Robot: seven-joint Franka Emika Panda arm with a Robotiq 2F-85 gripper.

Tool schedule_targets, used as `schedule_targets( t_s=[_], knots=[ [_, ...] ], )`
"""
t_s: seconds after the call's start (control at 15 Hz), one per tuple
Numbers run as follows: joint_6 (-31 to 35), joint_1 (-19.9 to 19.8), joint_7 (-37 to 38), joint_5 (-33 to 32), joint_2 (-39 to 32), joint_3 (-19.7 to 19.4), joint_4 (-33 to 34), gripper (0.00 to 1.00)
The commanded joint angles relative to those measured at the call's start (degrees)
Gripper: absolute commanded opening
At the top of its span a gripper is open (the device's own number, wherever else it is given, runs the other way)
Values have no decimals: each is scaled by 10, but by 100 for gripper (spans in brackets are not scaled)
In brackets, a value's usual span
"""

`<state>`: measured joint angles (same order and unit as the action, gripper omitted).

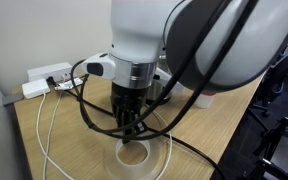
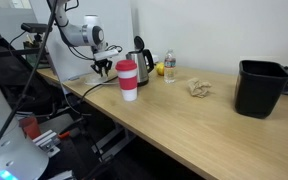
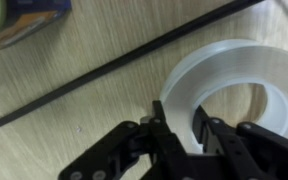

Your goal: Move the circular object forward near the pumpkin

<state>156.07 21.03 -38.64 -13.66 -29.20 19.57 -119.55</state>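
Note:
I should release the circular object on the table (image 1: pixel 101 82) between the white power strip and the pumpkin. The circular object is now lying flat on the table.
The circular object is a translucent tape ring (image 3: pixel 216 60) lying flat on the wooden table; it also shows below the gripper in an exterior view (image 1: pixel 119 157). My gripper (image 3: pixel 185 130) straddles the ring's near wall, with one finger outside and one inside the hollow, closed on it. The gripper shows in both exterior views (image 1: pixel 132 126) (image 2: pixel 104 68). The small yellow-orange pumpkin (image 2: pixel 160 69) sits beyond the steel kettle (image 2: pixel 137 60), well away from the gripper. The ring itself is too small to make out in that exterior view.
A red-lidded white cup (image 2: pixel 128 80) stands near the table's front edge. A clear bottle (image 2: pixel 170 68), crumpled paper (image 2: pixel 198 88) and a black bin (image 2: pixel 259 87) stand further along. A black cable (image 3: pixel 114 65) crosses the table beside the ring. A white power strip (image 1: pixel 46 80) lies by the wall.

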Motion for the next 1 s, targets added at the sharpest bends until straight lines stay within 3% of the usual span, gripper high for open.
schedule_targets(
  t_s=[0.0, 0.4, 0.53, 0.93],
  knots=[
    [49, -14, 21, -16, 31, 4, -22, 8],
    [103, -16, 61, -39, 80, -6, -24, 8],
    [120, -29, 58, -24, 85, 11, -19, 8],
    [72, -32, 60, -27, 114, 24, 21, 8]
  ],
)
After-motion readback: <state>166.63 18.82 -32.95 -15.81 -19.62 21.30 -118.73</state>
